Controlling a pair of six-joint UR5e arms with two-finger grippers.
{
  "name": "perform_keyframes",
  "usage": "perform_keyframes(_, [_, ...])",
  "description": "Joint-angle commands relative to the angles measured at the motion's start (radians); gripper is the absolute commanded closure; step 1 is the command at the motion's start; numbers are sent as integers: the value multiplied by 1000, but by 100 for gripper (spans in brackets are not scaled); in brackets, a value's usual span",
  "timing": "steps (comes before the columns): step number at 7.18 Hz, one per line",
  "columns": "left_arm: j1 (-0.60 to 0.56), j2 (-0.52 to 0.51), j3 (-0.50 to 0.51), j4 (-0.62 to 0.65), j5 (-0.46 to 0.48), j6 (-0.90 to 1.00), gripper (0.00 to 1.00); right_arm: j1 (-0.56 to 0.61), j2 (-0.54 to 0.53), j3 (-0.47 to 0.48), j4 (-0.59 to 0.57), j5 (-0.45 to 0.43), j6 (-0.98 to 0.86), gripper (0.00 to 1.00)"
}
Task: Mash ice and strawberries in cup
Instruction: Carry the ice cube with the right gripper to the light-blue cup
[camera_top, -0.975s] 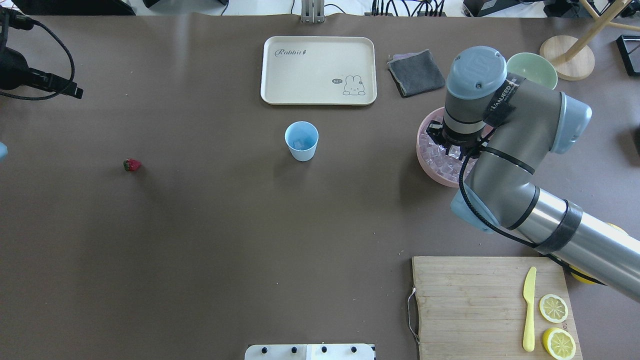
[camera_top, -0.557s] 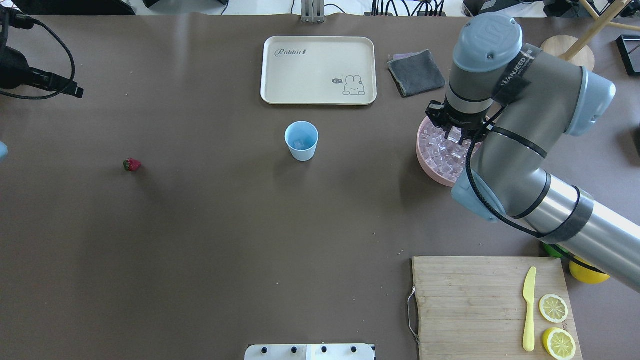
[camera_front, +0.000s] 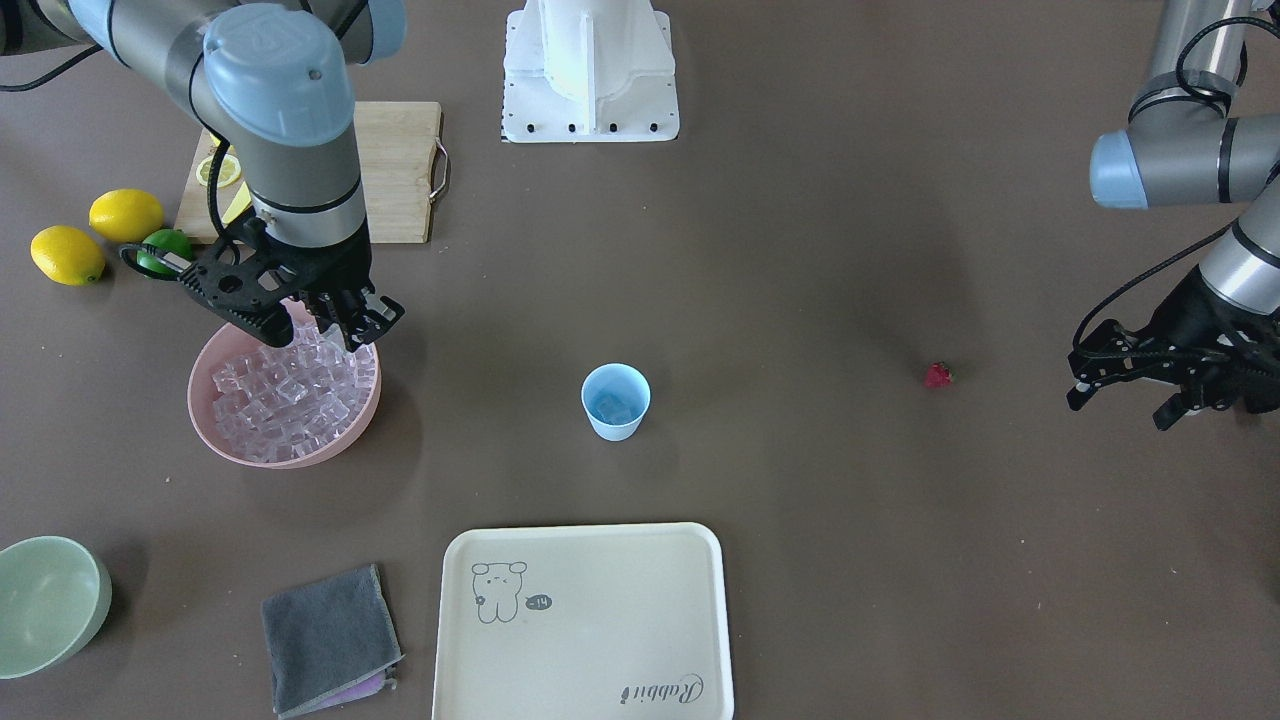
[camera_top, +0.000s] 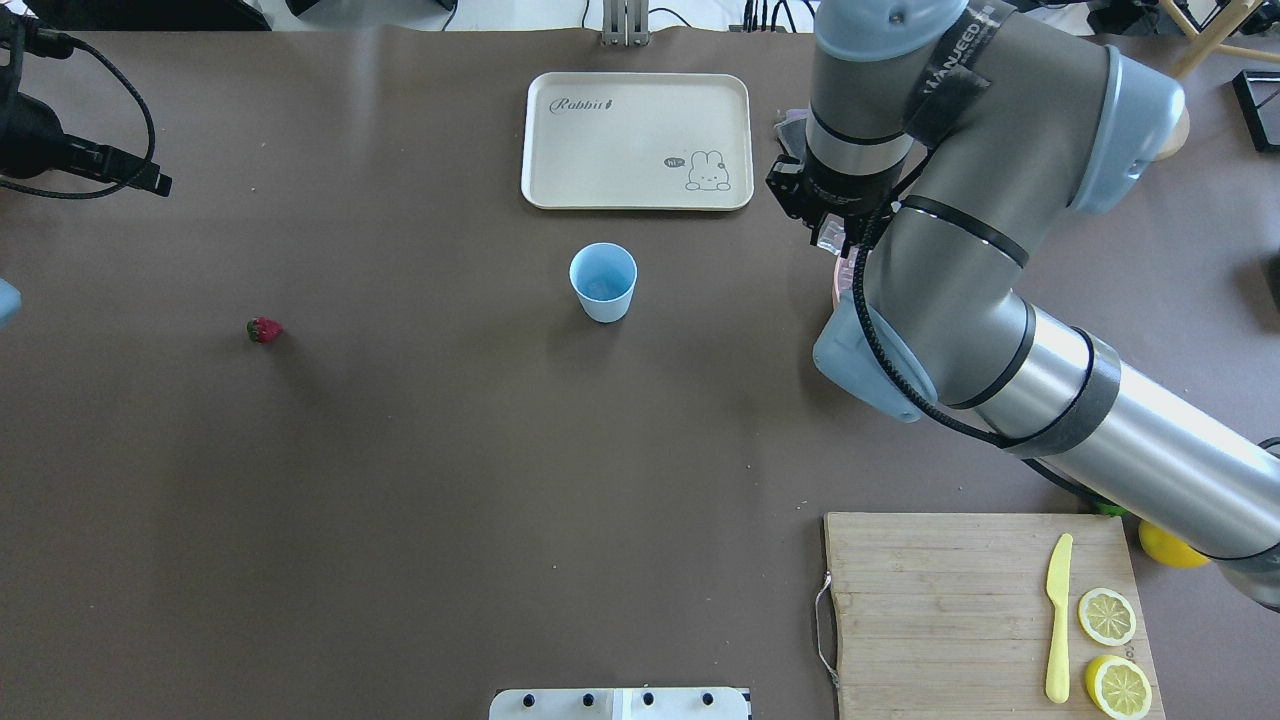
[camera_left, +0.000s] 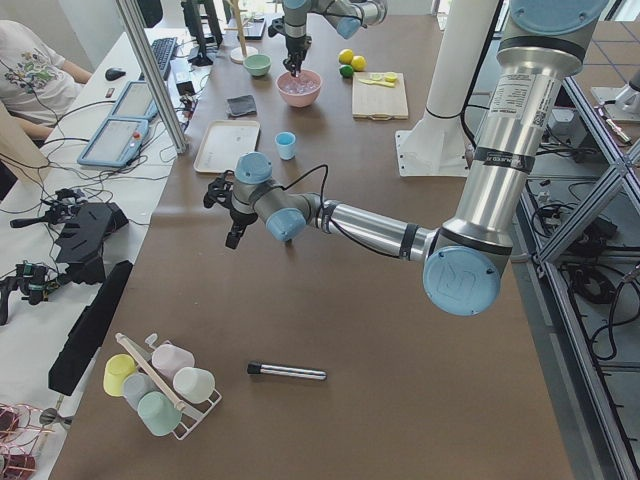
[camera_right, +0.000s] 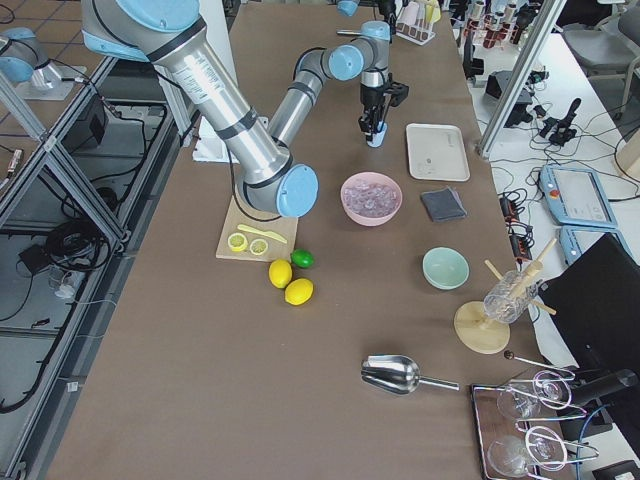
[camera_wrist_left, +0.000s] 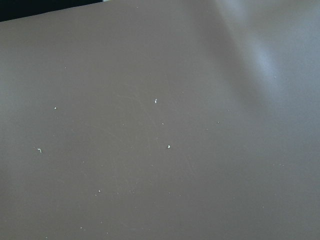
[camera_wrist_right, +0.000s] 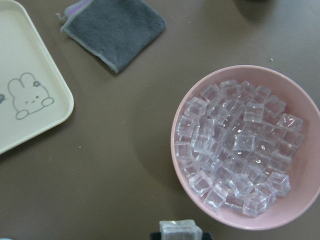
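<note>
The robot's right gripper will release its ice cube, now held over the pink bowl's edge, over the ice in the bottom of the pale-blue cup (camera_front: 615, 406).
The pale-blue cup (camera_top: 603, 280) stands upright mid-table, and one clear ice cube (camera_front: 612, 408) lies in its bottom. Many more ice cubes (camera_wrist_right: 235, 145) fill the pink bowl (camera_front: 285, 455). My right gripper (camera_front: 345, 330) hovers over that bowl's edge nearest the cup, shut on a single ice cube (camera_wrist_right: 180, 231) that also shows under the wrist (camera_top: 830, 236). The strawberry (camera_top: 264, 329) lies alone on the mat far to the left of the cup. My left gripper (camera_front: 1140, 400) hangs open and empty beyond the strawberry (camera_front: 937, 375); its wrist view shows only bare mat.
A cream rabbit tray (camera_top: 637, 140) lies behind the cup, a grey cloth (camera_front: 330, 640) and a pale-green bowl (camera_front: 50, 600) beside it. The cutting board (camera_top: 940, 610) carries a yellow knife (camera_top: 1058, 620) and lemon slices. Whole lemons (camera_front: 95, 235) and a lime (camera_front: 160, 250) lie near it.
My right gripper rose out of the pink bowl with an ice cube and moved left, toward the cup. The left arm, cup and strawberry stayed put.
</note>
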Motion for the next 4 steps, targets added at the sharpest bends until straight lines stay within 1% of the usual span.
perform_keyframes(1, [13,-2,2,0,-1,-24,3,-67,140,-118,41,-23,-53,100])
perform_keyframes(3, [22,3,-4,0,-1,-42,2,-87,285,-354,195,-29,-64,100])
perform_keyframes(4, [22,7,-8,0,-1,-42,2,-88,296,-399,246,-32,-120,100])
